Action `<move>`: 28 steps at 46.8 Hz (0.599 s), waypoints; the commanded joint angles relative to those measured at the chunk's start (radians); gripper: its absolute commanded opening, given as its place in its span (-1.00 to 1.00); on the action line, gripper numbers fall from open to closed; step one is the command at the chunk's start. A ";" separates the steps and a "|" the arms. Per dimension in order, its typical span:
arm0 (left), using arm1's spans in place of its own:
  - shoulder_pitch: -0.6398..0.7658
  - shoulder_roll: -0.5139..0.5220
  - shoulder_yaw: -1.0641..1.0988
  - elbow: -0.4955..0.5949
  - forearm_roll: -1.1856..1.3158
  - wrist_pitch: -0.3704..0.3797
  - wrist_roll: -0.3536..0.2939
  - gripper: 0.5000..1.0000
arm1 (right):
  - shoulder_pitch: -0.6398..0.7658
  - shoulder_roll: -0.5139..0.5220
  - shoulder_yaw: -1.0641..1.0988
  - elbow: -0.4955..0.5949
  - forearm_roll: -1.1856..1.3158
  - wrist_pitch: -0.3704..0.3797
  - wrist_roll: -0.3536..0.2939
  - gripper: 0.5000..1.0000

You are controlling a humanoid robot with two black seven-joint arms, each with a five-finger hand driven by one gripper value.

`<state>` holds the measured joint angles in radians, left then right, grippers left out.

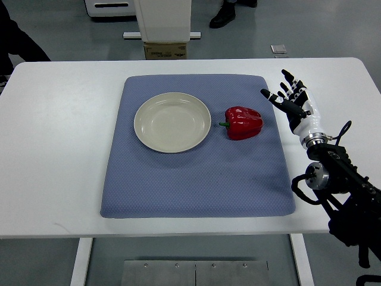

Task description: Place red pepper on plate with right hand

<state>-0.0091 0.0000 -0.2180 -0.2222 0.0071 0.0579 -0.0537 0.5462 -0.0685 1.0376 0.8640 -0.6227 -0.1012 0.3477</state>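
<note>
The robot's right gripper should close on the wide body of the red pepper (245,123), coming in from the end opposite the pepper's green stem.
A red pepper (243,123) lies on its side on the blue mat (196,179), its green stem pointing left toward the plate. The cream plate (172,122) sits empty on the mat, just left of the pepper and apart from it. My right hand (290,99) hovers over the white table to the right of the pepper, beyond the mat's right edge. Its fingers are spread and hold nothing. The left arm does not show.
The white table (59,149) carries the mat in its middle. A white stand with a cardboard box (165,50) is behind the far edge. A person's shoe (223,16) shows on the floor at the top, and dark clothing (15,42) at the top left.
</note>
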 commanded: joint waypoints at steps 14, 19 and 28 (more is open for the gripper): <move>0.005 0.000 -0.001 0.001 -0.004 0.010 0.000 1.00 | 0.003 -0.004 -0.001 0.000 0.000 0.000 0.001 1.00; 0.003 0.000 0.000 0.001 -0.002 0.008 0.000 1.00 | 0.003 -0.004 -0.001 0.000 0.000 0.000 0.001 1.00; 0.005 0.000 0.000 0.001 -0.002 0.008 0.000 1.00 | 0.006 -0.005 -0.001 0.000 0.000 0.000 0.002 0.99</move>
<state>-0.0048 0.0000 -0.2167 -0.2214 0.0048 0.0662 -0.0539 0.5510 -0.0728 1.0369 0.8636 -0.6228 -0.1012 0.3493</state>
